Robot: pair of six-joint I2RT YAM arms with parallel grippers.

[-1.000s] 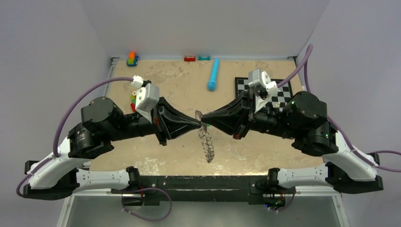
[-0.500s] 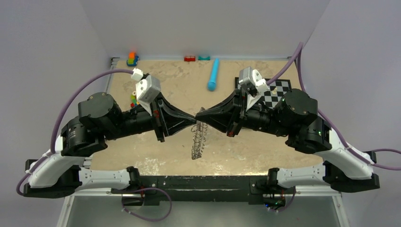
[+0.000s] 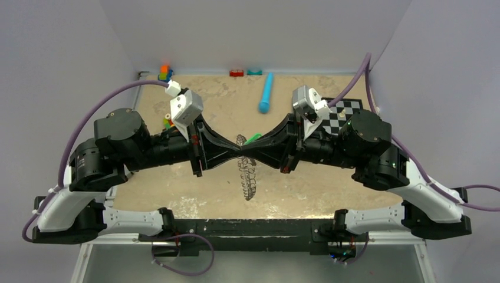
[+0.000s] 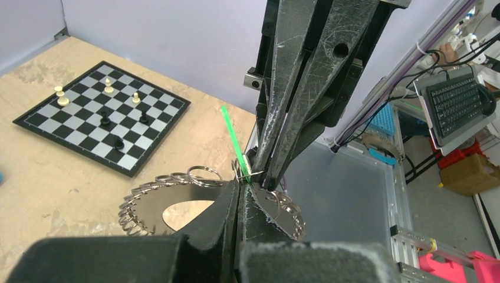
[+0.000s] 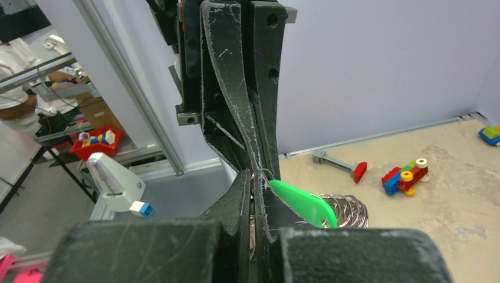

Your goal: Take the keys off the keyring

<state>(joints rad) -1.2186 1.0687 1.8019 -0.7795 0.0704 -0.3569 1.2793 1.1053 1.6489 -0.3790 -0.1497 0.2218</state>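
I can see the green-headed key sticking up crooked behind my left gripper's fingers. I should open that gripper, back off and take the keyring's top edge (image 4: 217,182) once the key hangs.
The keyring (image 3: 248,178) hangs as a wreath of silver rings under the two gripper tips, above the table's middle. My left gripper (image 3: 237,151) is shut on its top edge; in the left wrist view (image 4: 242,187) the hoop (image 4: 177,200) and its rings spread to both sides of the fingers. My right gripper (image 3: 245,151) meets it tip to tip and is shut on the ring's wire (image 5: 255,181). The green-headed key (image 3: 253,139) sticks up behind the tips. It lies against my right finger's outer side (image 5: 303,204) and shows as a thin green strip in the left wrist view (image 4: 234,143).
A chessboard (image 3: 344,112) with pawns (image 4: 100,115) lies at the back right, partly under the right arm. A blue cylinder (image 3: 266,92) lies at the back middle. Toy bricks sit along the back edge (image 3: 165,73) and by the left arm (image 3: 167,122).
Both grippers have shifted a little left and closed in tip to tip. The hanging keyring has swung left with them, and the green-headed key now shows behind the tips.
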